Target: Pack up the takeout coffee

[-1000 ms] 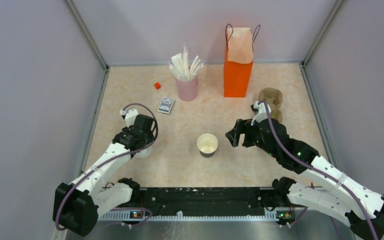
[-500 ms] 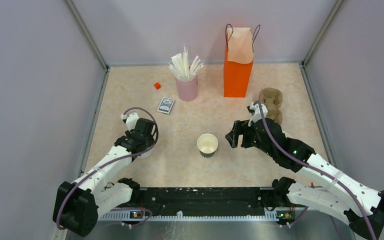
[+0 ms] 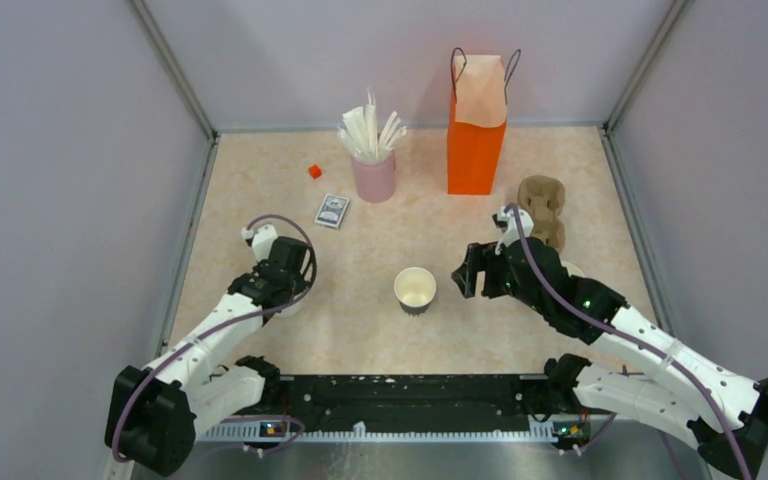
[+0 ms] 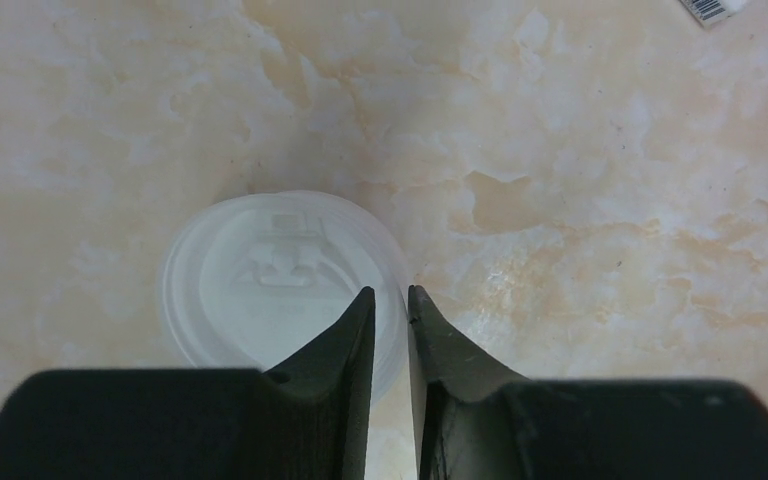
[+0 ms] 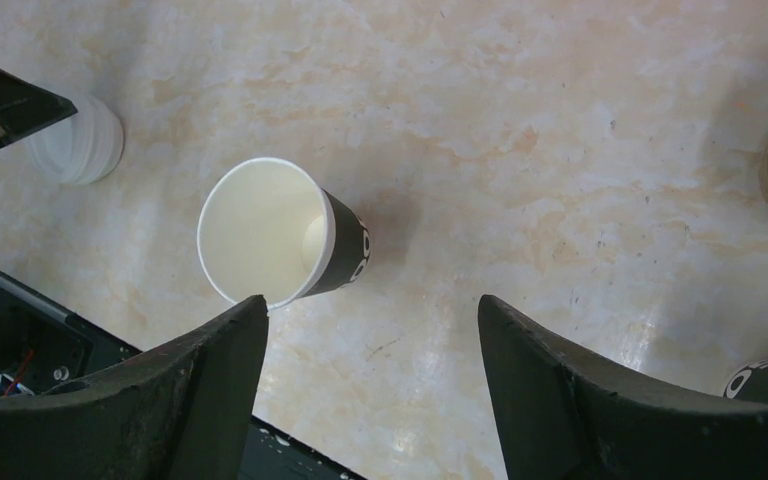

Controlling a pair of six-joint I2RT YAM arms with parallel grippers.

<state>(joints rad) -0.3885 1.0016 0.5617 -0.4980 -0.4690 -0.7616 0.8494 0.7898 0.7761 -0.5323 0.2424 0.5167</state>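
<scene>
My left fingers straddle the white lids' stacked rims, so they should close next and pinch only the top lid's rim [image 4: 368, 250].
The takeout coffee is mostly hidden under my right arm: a white lid edge [image 3: 571, 268] shows in the top view and a dark cup corner [image 5: 766, 379] in the right wrist view. The lidless dark cup [image 3: 415, 290] with a cream inside stands mid-table, also in the right wrist view [image 5: 278, 243]. My right gripper [image 3: 464, 272] is open and empty just right of it [image 5: 370, 300]. My left gripper [image 3: 280, 288] is still slightly open at the rims of the stacked white lids [image 4: 270, 270], which rest on the table. The orange bag [image 3: 476, 125] stands upright at the back.
A pink cup of white straws [image 3: 373, 172], a red cube [image 3: 314, 171] and a card pack [image 3: 332, 210] sit at the back left. A brown cardboard cup carrier [image 3: 543, 203] lies behind my right arm. Grey walls enclose the table.
My left gripper has shifted slightly nearer over the stacked white lids. My right arm has lowered a little, uncovering a white lid edge beside it.
</scene>
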